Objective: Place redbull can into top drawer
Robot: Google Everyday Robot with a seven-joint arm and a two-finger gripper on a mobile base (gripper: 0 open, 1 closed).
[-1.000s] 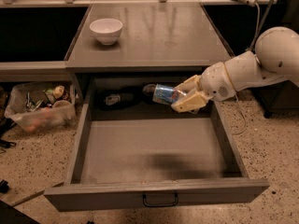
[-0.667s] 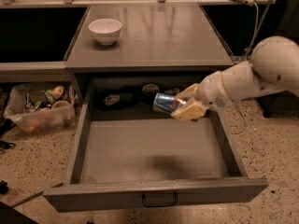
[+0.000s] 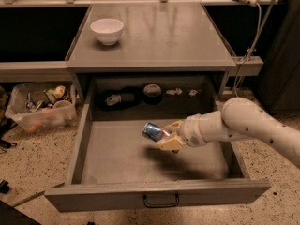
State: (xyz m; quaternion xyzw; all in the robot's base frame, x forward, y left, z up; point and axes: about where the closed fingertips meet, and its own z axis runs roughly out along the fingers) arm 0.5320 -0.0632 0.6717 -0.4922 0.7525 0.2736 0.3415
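The robot's gripper needs to release the redbull can on the middle of the drawer's bottom (image 3: 146, 135), in front of the dark items.
The top drawer (image 3: 108, 158) is pulled wide open below the grey table; its front panel with a dark wire handle (image 3: 161, 201) faces me. My gripper (image 3: 168, 136) reaches in from the right on a white arm and is shut on the redbull can (image 3: 153, 131). The can is blue and silver and lies tilted on its side, its silver end pointing left. It hangs low over the middle of the drawer floor, with a shadow beneath it.
A white bowl (image 3: 107, 30) stands on the table top (image 3: 168, 36) at the back left. Dark items (image 3: 153, 92) lie at the back under the table. A clear bin of clutter (image 3: 40, 108) sits on the floor at left. A cable (image 3: 248, 46) hangs at right.
My gripper has carried the redbull can forward and down, from the back of the drawer to low over its middle. The arm now reaches across the drawer's right side.
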